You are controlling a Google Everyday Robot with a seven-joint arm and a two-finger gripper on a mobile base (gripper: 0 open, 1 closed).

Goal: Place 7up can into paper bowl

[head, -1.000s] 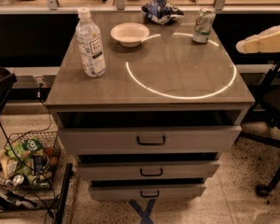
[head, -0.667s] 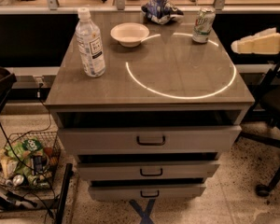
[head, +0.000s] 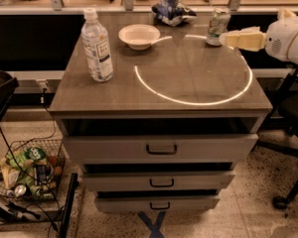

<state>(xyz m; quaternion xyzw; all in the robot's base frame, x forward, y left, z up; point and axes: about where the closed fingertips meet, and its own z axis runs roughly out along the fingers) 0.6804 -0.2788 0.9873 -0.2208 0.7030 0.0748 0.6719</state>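
Next, the robot's gripper needs to close around the middle of the 7up can point(head: 217, 26), below the can's silver top.
The 7up can point(head: 216, 27), green and white with a silver top, stands upright near the back right of the table top point(head: 188, 86). The paper bowl point(head: 139, 36), shallow and cream-white, sits at the back centre-left, well apart from the can. My gripper point(head: 227, 38), cream-coloured, reaches in from the right edge at can height. Its tip is just right of the can's lower half, close to it or touching it; I cannot tell which.
A tall clear water bottle point(head: 97, 47) stands at the left of the table. A blue and white snack bag point(head: 172, 11) lies at the back between bowl and can. A wire basket of packets point(head: 26, 175) is on the floor left, a chair base point(head: 288, 197) right.
My gripper has moved left from the table's right edge towards the 7up can. The can, bowl and bottle have not moved.
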